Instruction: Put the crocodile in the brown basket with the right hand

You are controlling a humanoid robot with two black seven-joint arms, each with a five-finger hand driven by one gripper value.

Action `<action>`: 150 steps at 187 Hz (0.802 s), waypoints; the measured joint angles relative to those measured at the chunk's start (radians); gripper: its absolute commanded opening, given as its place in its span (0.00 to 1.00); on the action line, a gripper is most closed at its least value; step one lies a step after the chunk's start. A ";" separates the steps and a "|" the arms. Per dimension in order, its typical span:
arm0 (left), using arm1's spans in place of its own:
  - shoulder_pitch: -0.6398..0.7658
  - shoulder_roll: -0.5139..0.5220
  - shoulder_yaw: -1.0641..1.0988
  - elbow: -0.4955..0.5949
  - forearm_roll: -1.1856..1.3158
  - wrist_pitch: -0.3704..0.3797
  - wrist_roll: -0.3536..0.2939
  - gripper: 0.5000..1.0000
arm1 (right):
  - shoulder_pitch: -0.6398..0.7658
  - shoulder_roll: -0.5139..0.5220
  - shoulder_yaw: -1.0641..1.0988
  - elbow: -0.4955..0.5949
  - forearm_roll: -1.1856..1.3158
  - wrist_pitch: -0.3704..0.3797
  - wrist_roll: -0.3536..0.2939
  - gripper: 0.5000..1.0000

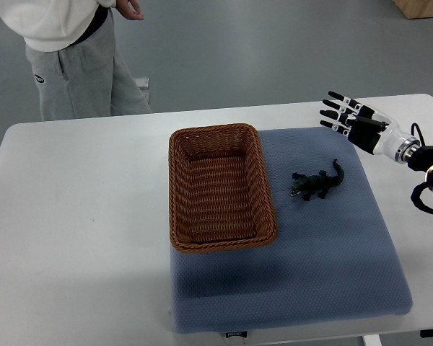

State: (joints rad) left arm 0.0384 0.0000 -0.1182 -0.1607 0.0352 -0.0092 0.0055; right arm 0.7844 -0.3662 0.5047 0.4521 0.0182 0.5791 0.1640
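My right gripper is to go down to the crocodile next, and there it should close around the rear half of its body (325, 182), just ahead of its tail.
A small dark green crocodile toy (317, 183) lies on the blue-grey mat (332, 252), just right of the brown wicker basket (177, 187). The basket holds nothing. My right hand (344, 114) hovers up and to the right of the crocodile, above the mat's far right corner, fingers spread and pointing left, holding nothing. Its arm comes in from the right edge. The left arm does not show.
A person in grey trousers and a white top (72, 50) stands at the far left side of the white table (72, 231). The mat's front edge lies close to the table's near edge.
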 measured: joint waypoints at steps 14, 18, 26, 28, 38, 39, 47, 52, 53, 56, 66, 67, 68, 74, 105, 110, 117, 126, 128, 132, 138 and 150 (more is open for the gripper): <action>0.001 0.000 0.000 -0.001 0.000 0.001 0.000 1.00 | 0.002 0.000 0.000 0.000 -0.005 0.001 0.000 0.87; 0.001 0.000 0.000 0.000 0.000 0.002 0.000 1.00 | 0.002 0.000 -0.001 0.000 -0.007 0.002 0.000 0.87; 0.003 0.000 0.000 0.002 0.000 0.005 0.000 1.00 | 0.002 0.000 -0.002 0.000 -0.009 0.004 0.000 0.87; 0.004 0.000 0.000 0.002 0.000 0.005 0.000 1.00 | 0.002 0.000 -0.003 0.000 -0.009 0.004 0.000 0.87; 0.005 0.000 0.000 0.004 0.000 0.007 0.001 1.00 | 0.002 0.000 -0.007 0.001 -0.010 0.006 0.001 0.87; 0.005 0.000 0.000 0.005 0.000 0.007 0.001 1.00 | 0.002 0.000 -0.007 0.001 -0.010 0.006 0.001 0.87; 0.006 0.000 0.000 0.005 0.000 0.007 0.001 1.00 | 0.002 0.000 -0.011 0.002 -0.011 0.006 0.001 0.87; 0.007 0.000 0.000 0.005 0.000 0.008 0.001 1.00 | 0.002 0.000 -0.013 0.003 -0.011 0.007 0.001 0.87; 0.007 0.000 0.000 0.005 0.000 0.008 0.001 1.00 | 0.002 0.000 -0.014 0.003 -0.011 0.007 0.001 0.87; 0.007 0.000 0.000 0.005 0.000 0.008 0.001 1.00 | 0.002 0.000 -0.015 0.003 -0.012 0.007 0.001 0.87; 0.007 0.000 0.000 0.005 0.000 0.008 0.001 1.00 | 0.002 0.000 -0.017 0.004 -0.012 0.007 0.002 0.87; 0.007 0.000 0.000 0.005 0.000 0.008 0.001 1.00 | 0.002 0.000 -0.018 0.005 -0.012 0.007 0.002 0.87; 0.006 0.000 0.000 0.005 0.000 0.008 0.001 1.00 | 0.002 0.000 -0.018 0.005 -0.012 0.007 0.002 0.87; 0.005 0.000 0.001 0.005 0.000 0.008 0.001 1.00 | 0.002 0.000 -0.018 0.005 -0.013 0.008 0.002 0.87; 0.000 0.000 0.002 0.005 0.000 0.008 0.001 1.00 | 0.008 -0.008 -0.018 0.008 -0.027 0.028 0.005 0.87; 0.000 0.000 0.002 0.004 0.000 0.008 0.001 1.00 | 0.009 -0.011 -0.019 0.008 -0.033 0.030 0.005 0.87; 0.000 0.000 0.002 0.004 0.000 0.008 0.001 1.00 | 0.010 -0.014 -0.018 0.009 -0.044 0.031 0.007 0.87; 0.000 0.000 0.001 0.005 0.000 0.008 0.001 1.00 | 0.011 -0.016 -0.018 0.010 -0.056 0.031 0.007 0.87; 0.000 0.000 0.001 0.004 0.000 0.008 0.000 1.00 | 0.012 -0.017 -0.018 0.010 -0.058 0.032 0.007 0.87; 0.000 0.000 0.001 0.004 0.000 0.008 0.000 1.00 | 0.013 -0.017 -0.018 0.010 -0.061 0.032 0.008 0.87; 0.000 0.000 0.001 0.004 0.000 0.008 0.000 1.00 | 0.014 -0.020 -0.017 0.011 -0.066 0.032 0.008 0.87; 0.000 0.000 0.001 0.004 0.000 0.008 0.000 1.00 | 0.015 -0.031 -0.016 0.011 -0.069 0.032 0.011 0.87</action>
State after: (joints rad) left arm 0.0382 0.0000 -0.1176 -0.1562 0.0352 -0.0015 0.0058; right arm 0.7999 -0.3976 0.4887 0.4633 -0.0509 0.6108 0.1750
